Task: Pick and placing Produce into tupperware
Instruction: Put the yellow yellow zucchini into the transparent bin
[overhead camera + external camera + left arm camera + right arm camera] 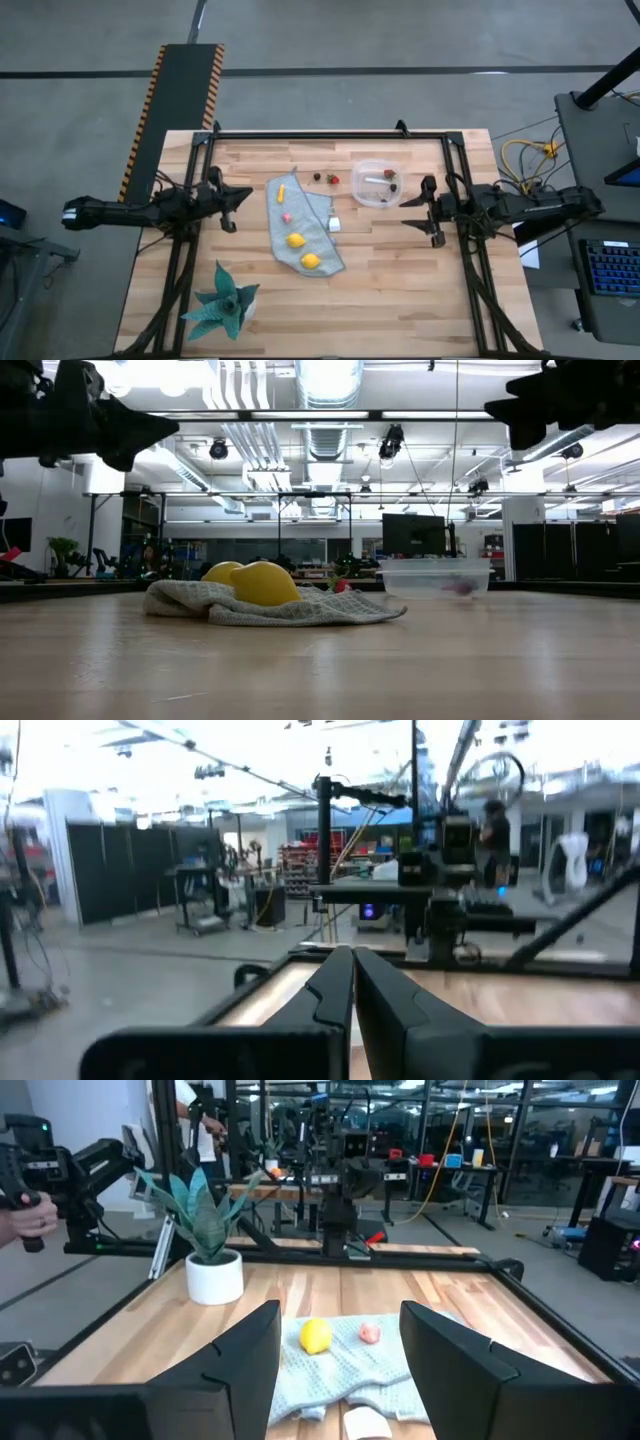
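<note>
The middle of the yellow-orange stick (281,194) on the grey-blue cloth is the next place my left gripper should go to and close.
Two yellow lemons (296,240) (311,261) lie on a grey-blue cloth (318,215), with a yellow-orange stick (282,192) and a pink piece (286,216) beside them. A dark piece (318,178) and a red piece (333,180) sit on the bare wood. The clear tupperware (377,183) stands upright to the right of them, with small pieces inside. My left gripper (245,200) hovers shut, left of the cloth. My right gripper (408,212) hovers open, right of the cloth, facing a lemon (315,1336) and the pink piece (370,1333).
A white cube (334,224) rests at the cloth's right edge. A teal spiky plant (225,305) in a white pot stands near the table's near-left corner. A black frame (330,133) runs along the table's far edge and sides. A person's hand (20,1210) shows beyond the table.
</note>
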